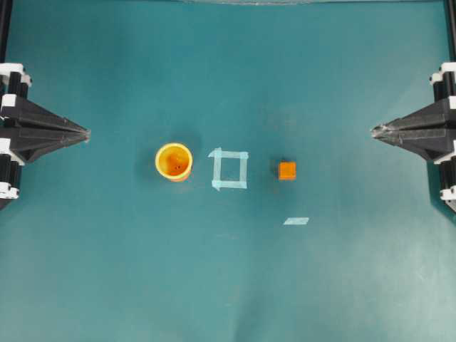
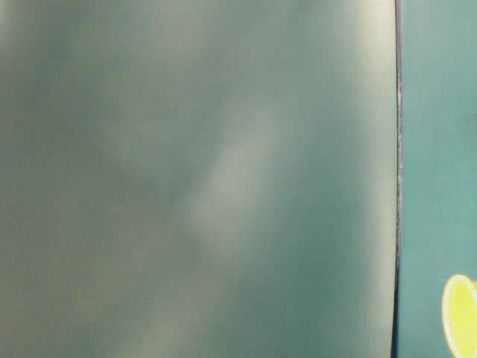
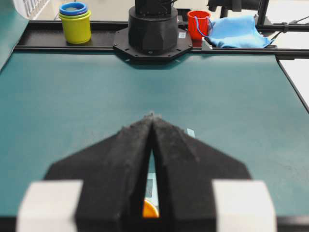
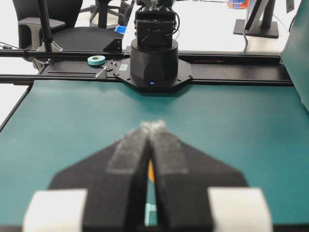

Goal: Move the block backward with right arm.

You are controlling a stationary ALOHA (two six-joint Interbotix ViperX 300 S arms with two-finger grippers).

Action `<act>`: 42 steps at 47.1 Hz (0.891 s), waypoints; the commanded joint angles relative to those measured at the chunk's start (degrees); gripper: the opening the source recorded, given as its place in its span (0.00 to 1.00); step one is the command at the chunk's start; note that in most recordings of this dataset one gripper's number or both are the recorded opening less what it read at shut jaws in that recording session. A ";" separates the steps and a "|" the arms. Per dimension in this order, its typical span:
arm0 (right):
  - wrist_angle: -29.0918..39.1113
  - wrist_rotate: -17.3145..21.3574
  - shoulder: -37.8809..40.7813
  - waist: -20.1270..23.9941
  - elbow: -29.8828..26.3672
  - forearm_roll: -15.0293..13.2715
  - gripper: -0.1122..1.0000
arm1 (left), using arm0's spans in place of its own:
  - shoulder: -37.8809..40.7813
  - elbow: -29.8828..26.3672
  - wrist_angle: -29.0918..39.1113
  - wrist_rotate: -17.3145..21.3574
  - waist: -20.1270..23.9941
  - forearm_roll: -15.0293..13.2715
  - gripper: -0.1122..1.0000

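Next, I close my right gripper on the front and back sides (image 1: 287, 170) of the orange block, with one finger on the side that faces the short piece of tape.
The block (image 1: 287, 170), a small orange cube, rests on the teal table right of centre in the overhead view. My right gripper (image 1: 375, 131) sits at the right edge, shut with tips touching and holding nothing, well to the right of the block and a little behind it. In the right wrist view the shut right gripper (image 4: 152, 125) shows a sliver of orange (image 4: 150, 171) through the slit between its fingers. My left gripper (image 1: 87, 132) is at the left edge, also shut and empty; the left wrist view shows the left gripper (image 3: 151, 116) with its tips together.
A round yellow-orange cup (image 1: 174, 162) stands upright left of centre. A light-blue tape square (image 1: 229, 169) lies between cup and block, and a short tape strip (image 1: 296, 221) lies in front of the block. Each arm's black base (image 4: 154, 67) stands at its table edge.
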 commanded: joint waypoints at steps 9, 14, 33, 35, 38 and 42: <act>1.93 -0.09 1.49 -0.35 -2.81 0.09 0.10 | 0.62 -2.81 3.16 -0.26 0.00 0.44 0.10; 2.99 0.00 2.29 -1.14 -3.60 0.09 0.10 | 0.62 -2.81 3.25 -0.26 0.00 0.44 0.10; 3.43 0.53 6.59 -3.08 -5.98 0.26 0.10 | 0.62 -2.81 3.96 -0.26 0.00 0.44 0.10; 3.52 0.53 7.38 -3.16 -6.42 0.26 0.10 | 0.62 -2.81 4.13 -0.26 0.00 0.44 0.10; 3.78 0.62 8.44 -3.16 -7.12 0.18 0.11 | 0.62 -2.81 4.31 -0.26 -0.09 0.44 0.10; 4.83 0.62 10.20 -3.16 -8.26 0.26 0.12 | 0.70 -2.81 4.39 -0.26 0.00 0.44 0.10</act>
